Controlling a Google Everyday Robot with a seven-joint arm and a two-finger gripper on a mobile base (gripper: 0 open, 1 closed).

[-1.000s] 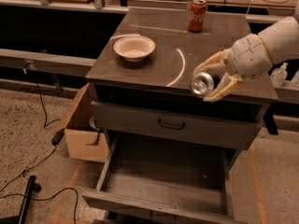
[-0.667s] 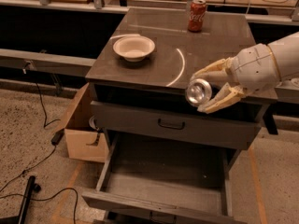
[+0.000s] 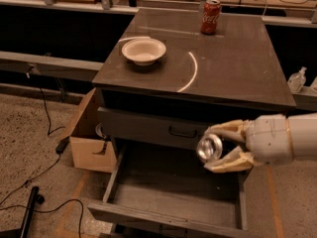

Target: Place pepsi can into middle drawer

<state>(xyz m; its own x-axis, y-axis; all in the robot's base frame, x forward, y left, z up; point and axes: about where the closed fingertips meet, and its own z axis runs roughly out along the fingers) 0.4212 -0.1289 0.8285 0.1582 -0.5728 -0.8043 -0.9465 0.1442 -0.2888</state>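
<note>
The robot's gripper needs to release the pepsi can on the middle drawer's bare bottom (image 3: 176, 189), about halfway across, towards the front panel. The can now hangs above that drawer.
My gripper (image 3: 220, 148) reaches in from the right, its pale fingers (image 3: 229, 129) shut on the pepsi can (image 3: 209, 148). The can lies on its side with its shiny silver end towards the camera; its blue side is hidden. It hangs above the right part of the middle drawer (image 3: 173, 192), which is pulled open with a flat bare floor and a low front panel. The can is level with the shut upper drawer (image 3: 148, 128), just right of its black handle.
A white bowl (image 3: 143, 50) and a red Coca-Cola can (image 3: 210, 16) stand on the cabinet top (image 3: 233, 68). An open cardboard box (image 3: 89, 143) sits on the floor left of the cabinet. Cables lie on the floor at the left.
My gripper has moved down with the can, from the level of the cabinet top's front edge to in front of the upper drawer, above the open middle drawer.
</note>
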